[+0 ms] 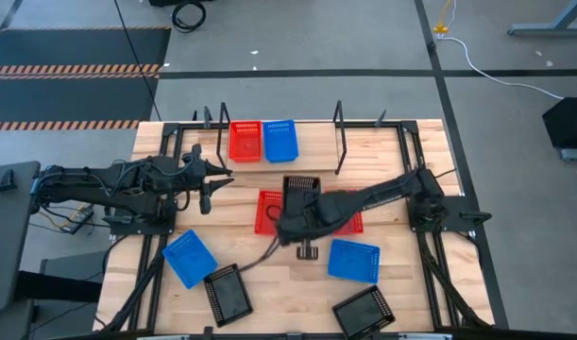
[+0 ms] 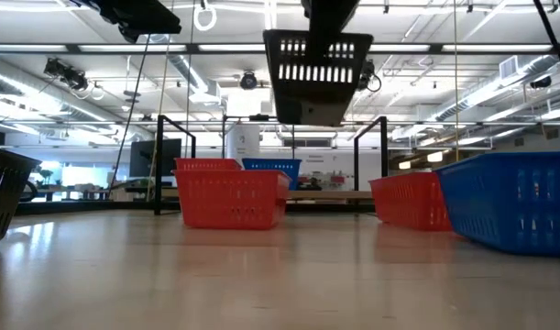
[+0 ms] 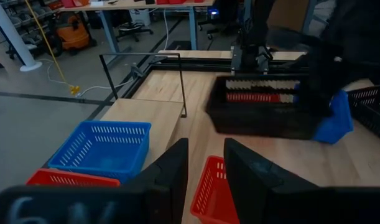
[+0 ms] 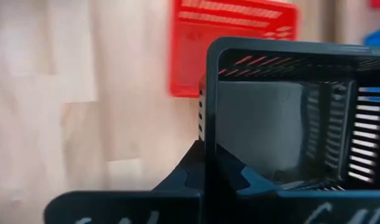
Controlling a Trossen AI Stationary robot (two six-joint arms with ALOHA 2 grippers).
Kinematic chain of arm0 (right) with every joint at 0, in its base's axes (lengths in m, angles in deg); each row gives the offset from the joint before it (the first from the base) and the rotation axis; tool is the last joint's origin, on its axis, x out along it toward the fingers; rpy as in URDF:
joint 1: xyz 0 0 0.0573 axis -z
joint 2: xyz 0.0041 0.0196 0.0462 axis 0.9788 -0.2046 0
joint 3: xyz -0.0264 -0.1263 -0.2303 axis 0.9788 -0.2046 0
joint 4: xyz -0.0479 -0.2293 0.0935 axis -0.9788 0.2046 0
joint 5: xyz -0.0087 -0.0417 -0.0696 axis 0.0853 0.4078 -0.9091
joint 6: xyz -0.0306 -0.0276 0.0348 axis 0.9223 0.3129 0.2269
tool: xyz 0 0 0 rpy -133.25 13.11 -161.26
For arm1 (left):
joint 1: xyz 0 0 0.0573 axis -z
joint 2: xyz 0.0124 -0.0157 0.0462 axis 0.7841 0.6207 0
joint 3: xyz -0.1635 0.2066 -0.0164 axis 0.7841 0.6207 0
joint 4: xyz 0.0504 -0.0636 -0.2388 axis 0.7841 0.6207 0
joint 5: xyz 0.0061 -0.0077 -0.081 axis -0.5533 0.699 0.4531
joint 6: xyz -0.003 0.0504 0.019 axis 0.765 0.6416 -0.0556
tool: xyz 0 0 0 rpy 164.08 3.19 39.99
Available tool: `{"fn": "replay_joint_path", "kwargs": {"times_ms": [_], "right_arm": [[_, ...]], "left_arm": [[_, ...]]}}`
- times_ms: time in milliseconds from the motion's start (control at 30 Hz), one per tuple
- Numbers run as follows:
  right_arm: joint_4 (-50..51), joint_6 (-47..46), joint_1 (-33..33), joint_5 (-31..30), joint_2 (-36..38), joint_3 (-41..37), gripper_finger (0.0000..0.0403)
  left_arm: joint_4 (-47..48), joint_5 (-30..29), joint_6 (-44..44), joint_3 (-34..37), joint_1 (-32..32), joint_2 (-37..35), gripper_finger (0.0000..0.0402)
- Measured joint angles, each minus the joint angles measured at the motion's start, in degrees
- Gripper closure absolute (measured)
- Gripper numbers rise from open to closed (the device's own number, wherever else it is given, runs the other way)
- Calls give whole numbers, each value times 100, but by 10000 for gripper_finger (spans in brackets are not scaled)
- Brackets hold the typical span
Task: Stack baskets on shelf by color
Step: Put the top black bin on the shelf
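Note:
I should use my right gripper to set the black basket down on the shelf (image 1: 316, 142) between the blue basket and the wire upright.
My right gripper (image 1: 300, 210) is over the table's middle, shut on a black basket (image 1: 303, 184) that hangs high above the table in the low view (image 2: 318, 78). My left gripper (image 1: 212, 182) hovers open at the left, near the shelf (image 1: 312, 149). A red basket (image 1: 246, 141) and a blue basket (image 1: 280, 140) stand side by side on the shelf board. Two red baskets (image 1: 267, 213) (image 1: 350, 221), two blue baskets (image 1: 189, 257) (image 1: 354, 260) and two black baskets (image 1: 229, 293) (image 1: 364, 312) sit on the table. My right gripper holds the black basket by one side wall (image 4: 206, 134), at its rim. One finger (image 4: 255, 180) is inside the basket and the other finger (image 4: 180, 177) is outside. The basket is lifted clear of the table and reaches out beyond the fingers toward the far edge.
Black wire uprights (image 1: 340, 137) (image 1: 209, 119) stand at the shelf's ends. The black arm frames (image 1: 430, 212) flank the table. Bare board lies on the shelf to the right of the blue basket, and bare table between the left arm and the middle red basket.

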Motion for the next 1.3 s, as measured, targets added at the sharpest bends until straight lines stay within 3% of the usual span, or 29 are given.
{"fn": "replay_joint_path", "kwargs": {"times_ms": [600, 967, 1300], "right_arm": [[578, 2560, 2027, -153, -2, 136, 383], [492, 3037, 3236, 284, -2, 132, 383], [146, 3288, 3708, 731, -2, -379, 387]], "left_arm": [[141, 0, -27, 0, -1, 1, 292], [301, 0, -34, 0, 0, 2, 292], [386, 0, -38, 0, -1, 2, 292]]}}
